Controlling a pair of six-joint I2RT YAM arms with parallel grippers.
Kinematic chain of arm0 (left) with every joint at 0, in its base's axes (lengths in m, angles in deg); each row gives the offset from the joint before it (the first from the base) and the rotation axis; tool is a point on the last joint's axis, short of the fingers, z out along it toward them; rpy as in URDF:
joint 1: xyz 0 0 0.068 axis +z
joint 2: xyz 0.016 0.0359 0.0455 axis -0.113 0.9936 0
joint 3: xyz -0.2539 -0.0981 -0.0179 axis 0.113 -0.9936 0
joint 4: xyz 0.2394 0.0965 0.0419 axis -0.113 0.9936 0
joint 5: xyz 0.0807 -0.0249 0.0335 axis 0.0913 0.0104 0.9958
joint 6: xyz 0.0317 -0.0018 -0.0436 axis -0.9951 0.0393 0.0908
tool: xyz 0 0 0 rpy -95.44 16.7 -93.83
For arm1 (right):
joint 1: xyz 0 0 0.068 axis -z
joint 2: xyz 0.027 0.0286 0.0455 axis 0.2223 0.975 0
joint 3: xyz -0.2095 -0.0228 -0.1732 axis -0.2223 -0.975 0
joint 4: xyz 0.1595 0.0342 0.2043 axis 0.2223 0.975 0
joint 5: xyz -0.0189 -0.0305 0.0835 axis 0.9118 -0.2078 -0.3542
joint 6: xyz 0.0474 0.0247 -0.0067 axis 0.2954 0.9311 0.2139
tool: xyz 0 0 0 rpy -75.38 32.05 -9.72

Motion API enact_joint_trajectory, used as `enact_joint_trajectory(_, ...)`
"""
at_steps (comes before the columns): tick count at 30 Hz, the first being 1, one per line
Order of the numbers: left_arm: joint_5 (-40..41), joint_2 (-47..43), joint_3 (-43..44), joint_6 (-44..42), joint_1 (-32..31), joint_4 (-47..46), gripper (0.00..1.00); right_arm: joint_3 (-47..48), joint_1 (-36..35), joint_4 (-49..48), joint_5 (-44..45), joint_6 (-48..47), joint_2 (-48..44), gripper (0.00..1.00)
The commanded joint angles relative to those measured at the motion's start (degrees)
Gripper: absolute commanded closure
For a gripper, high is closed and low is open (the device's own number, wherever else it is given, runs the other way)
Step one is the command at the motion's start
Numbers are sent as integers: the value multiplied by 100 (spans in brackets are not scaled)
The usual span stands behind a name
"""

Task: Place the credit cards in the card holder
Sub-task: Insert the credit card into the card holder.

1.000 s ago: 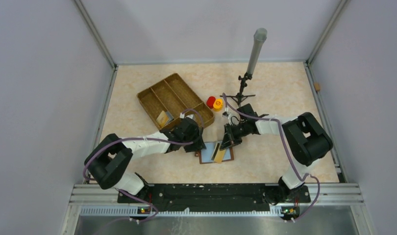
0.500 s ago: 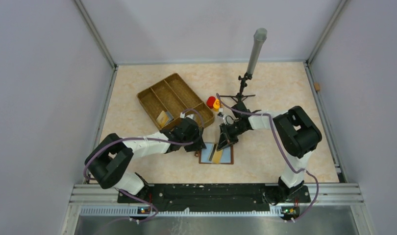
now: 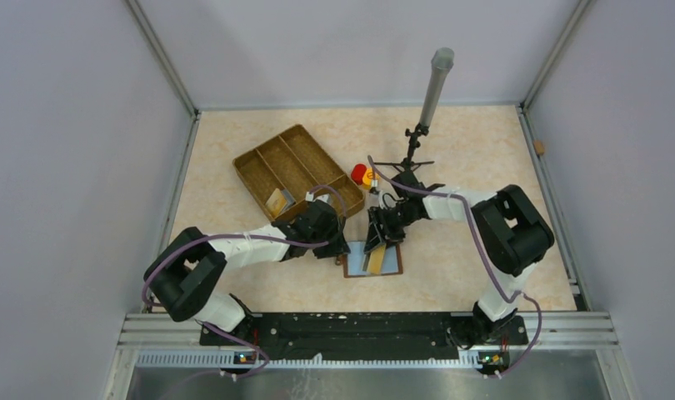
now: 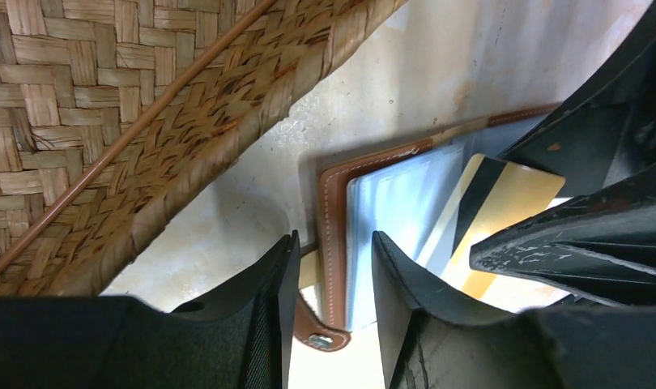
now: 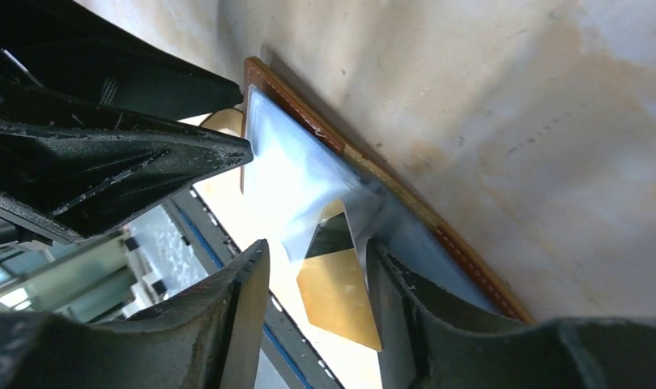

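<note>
I should open my right gripper wider, back off and grab the gold credit card by its long edge (image 3: pixel 383 257), as the card slants across the pale blue lining.
The card holder (image 3: pixel 387 265) lies open on the table, brown-edged with a pale blue lining (image 4: pixel 389 211). A gold credit card (image 3: pixel 375 261) with a black stripe rests on it, its far end on top of the lining. My right gripper (image 3: pixel 374 244) hangs open over that card (image 5: pixel 318 251), one finger against the lining. My left gripper (image 3: pixel 341 248) is open, its fingers straddling the holder's brown left edge (image 4: pixel 335 243) above the clasp tab (image 4: pixel 321 334). A yellowish card (image 3: pixel 277 201) lies in the wicker tray.
The divided wicker tray (image 3: pixel 266 143) stands just behind the left gripper, its rim close to the fingers (image 4: pixel 227 138). Red (image 3: pixel 358 172) and orange (image 3: pixel 370 177) caps sit behind the right gripper. A black stand with a grey tube (image 3: pixel 438 75) rises at the back.
The right gripper has opened and let go of the gold card, which now lies on the open holder. The right arm shifted slightly left. The left gripper has stayed in place.
</note>
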Motion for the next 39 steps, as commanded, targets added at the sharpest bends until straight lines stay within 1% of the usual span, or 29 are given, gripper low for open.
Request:
enact_joint_trajectory(1, 148, 28, -238, 18, -4, 315, 57, 85, -17, 105, 1055, -39, -452, 49)
enact_joint_trajectory(4, 126, -37, -241, -5, -3, 301, 57, 143, -22, 213, 1411, -31, -745, 46)
enact_joint_trajectory(6, 97, -82, -245, -25, -12, 285, 57, 187, -61, 303, 1838, -79, -989, 43)
enact_joint_trajectory(9, 34, -156, -256, -20, -8, 202, 57, 191, -115, 281, 2202, -114, -1272, 42)
enact_joint_trajectory(12, -28, -228, -277, 0, -16, 112, 57, 81, -121, 121, 2370, -22, -1573, 41)
enact_joint_trajectory(15, -106, -291, -291, 6, -22, 24, 57, -68, -121, -6, 2481, 49, -1827, 38)
enact_joint_trajectory(22, -161, -388, -285, 60, -76, -74, 57, -468, -121, 209, 3108, 529, -2287, 39)
enact_joint_trajectory(24, -171, -386, -275, 78, -85, -134, 57, -612, -121, 264, 3127, 679, -2396, 40)
enact_joint_trajectory(26, -200, -334, -250, 83, -84, -211, 57, -810, -121, 199, 2939, 862, -2469, 42)
enact_joint_trajectory(31, -261, -129, -136, 79, -97, -341, 57, -1323, -123, -213, 2680, 1170, -2537, 46)
enact_joint_trajectory(39, -229, 123, -13, 61, -91, -511, 57, -1401, -121, -442, 2719, 1077, -2073, 50)
